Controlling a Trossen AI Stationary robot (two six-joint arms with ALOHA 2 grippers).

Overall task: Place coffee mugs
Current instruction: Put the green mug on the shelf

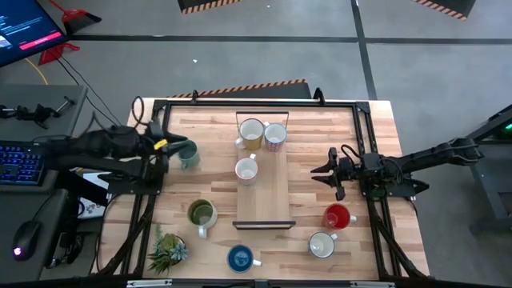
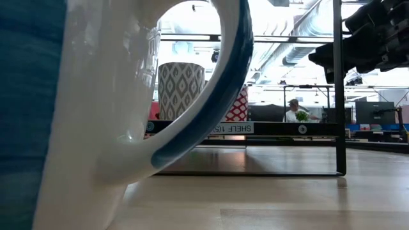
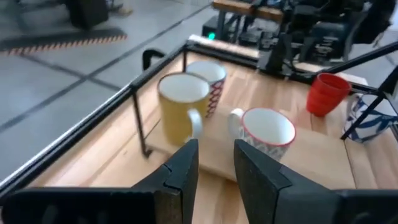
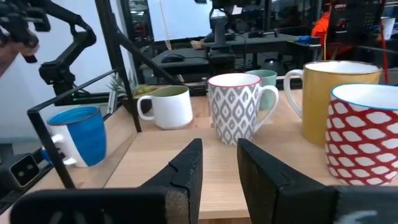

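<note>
The teal mug's rim (image 1: 197, 150), on the side facing the wooden shelf board, is the next spot that my left gripper needs to move to and then close on.
Three mugs stand on the wooden shelf board (image 1: 264, 200) in the table's middle: a yellow one (image 1: 251, 133), a red-patterned one (image 1: 275, 136) and a grey-patterned one (image 1: 246, 170). A teal mug (image 1: 189, 154) stands on the table left of the board. My left gripper (image 1: 170, 148) hangs beside it, raised; in the left wrist view it (image 3: 214, 152) is open with nothing between its fingers. Right of the board my right gripper (image 1: 318, 172) points level at the board; it (image 4: 217, 152) is open and holds nothing. Olive (image 1: 202, 214), blue (image 1: 240, 258), red (image 1: 338, 216) and white (image 1: 322, 245) mugs stand on the table's near half.
A spiky green plant (image 1: 166, 250) stands at the near left corner. Thin black frame posts (image 2: 339, 96) rise at the board's ends. The blue mug's handle (image 2: 211, 96) fills the low view. A keyboard (image 1: 20, 164) and a mouse lie left of the table.
</note>
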